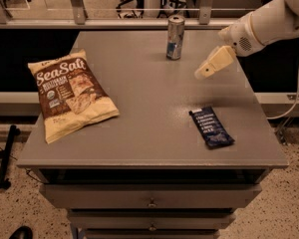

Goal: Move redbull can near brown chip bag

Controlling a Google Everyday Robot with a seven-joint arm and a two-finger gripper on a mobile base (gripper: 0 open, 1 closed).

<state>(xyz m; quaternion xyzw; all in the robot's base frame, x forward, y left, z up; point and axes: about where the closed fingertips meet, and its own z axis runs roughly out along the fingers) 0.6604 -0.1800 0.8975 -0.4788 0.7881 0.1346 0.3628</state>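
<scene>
The redbull can is next, so I will move my gripper to it and close around the middle of the can's body point(175, 41), between its top and bottom.
The redbull can point(175, 37) stands upright near the far edge of the grey table point(149, 138), a slim silver can with blue panels. The brown chip bag point(72, 93) lies flat on the left side, with white "Sea Salt" lettering. My gripper point(203, 72) hangs above the table to the right of the can and a little nearer to me, at the end of the white arm point(261, 26) that comes in from the upper right. It holds nothing and is apart from the can.
A flat dark-blue snack bar wrapper point(212, 127) lies on the right front part of the table. Drawers point(150, 198) sit below the tabletop. A rail with posts point(139, 21) runs behind the table's far edge.
</scene>
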